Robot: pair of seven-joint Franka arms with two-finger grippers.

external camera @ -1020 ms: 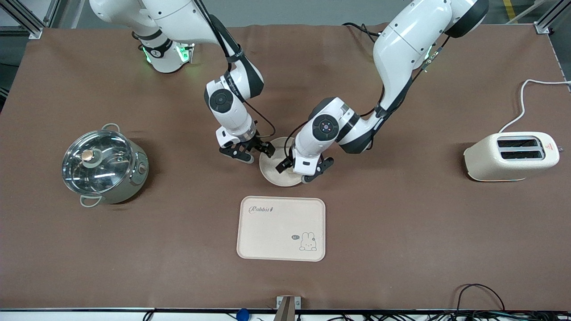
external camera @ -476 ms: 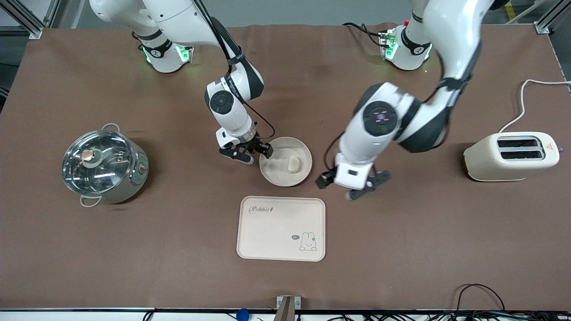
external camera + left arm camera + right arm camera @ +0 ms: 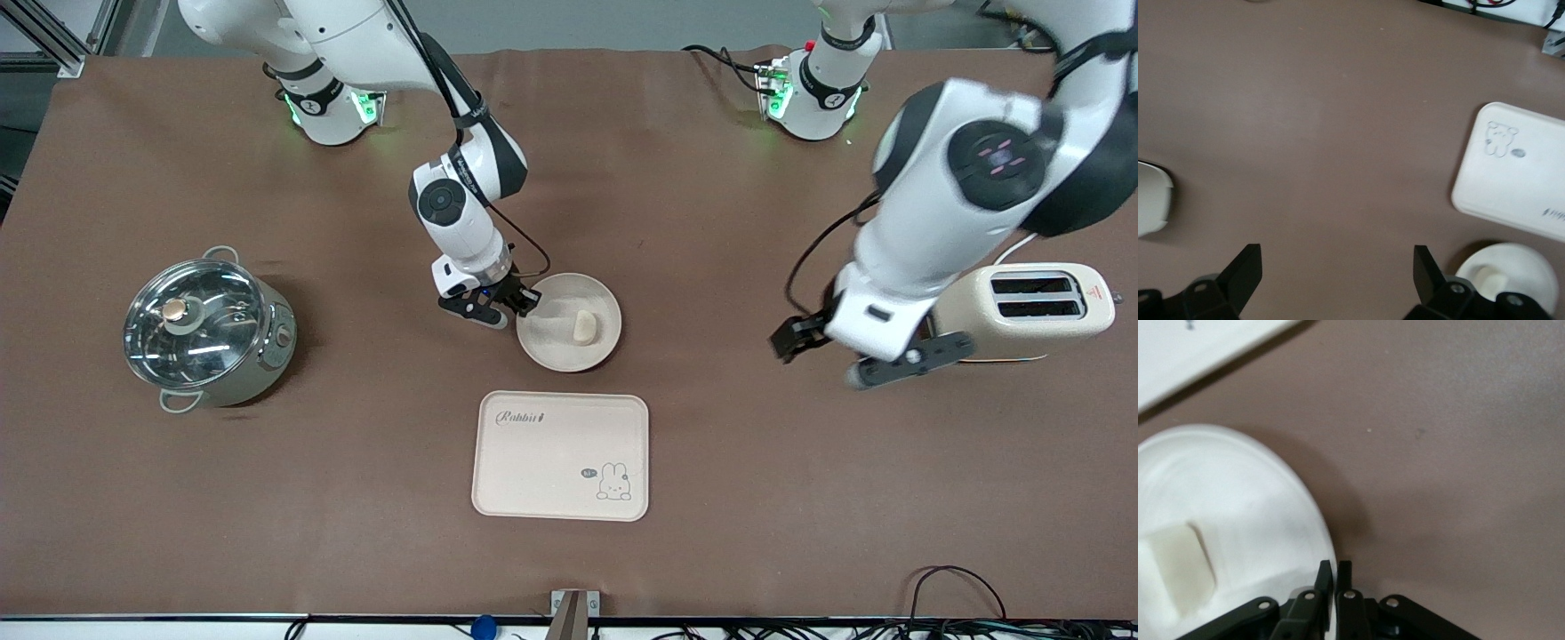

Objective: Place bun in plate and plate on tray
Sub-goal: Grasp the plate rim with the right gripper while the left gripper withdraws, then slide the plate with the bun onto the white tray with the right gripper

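Observation:
Next, I release the round plate from my right gripper on the tray's middle [image 3: 552,449], between its lettering and the bunny drawing.
The bun [image 3: 584,326] lies in the round plate [image 3: 553,347], which sits on the table a little farther from the front camera than the tray [image 3: 560,453]. My right gripper [image 3: 520,302] is at the plate's rim on the right arm's side, shut on that rim. In the right wrist view the gripper [image 3: 1335,577] pinches the edge of the plate [image 3: 1225,487], with the bun [image 3: 1178,570] inside it and a corner of the tray [image 3: 1198,347] in sight. My left gripper [image 3: 853,354] is open and empty, up over the table beside the toaster; it also shows in the left wrist view [image 3: 1336,267].
A cream toaster [image 3: 1018,311] stands at the left arm's end, its cable running toward the table's edge. A lidded steel pot [image 3: 206,324] stands at the right arm's end. The left wrist view shows the tray [image 3: 1518,173], the plate [image 3: 1521,263] and the toaster [image 3: 1151,197].
My left arm has swung away from the plate toward the toaster, leaving the bun in the plate. My right gripper has closed on the plate's rim.

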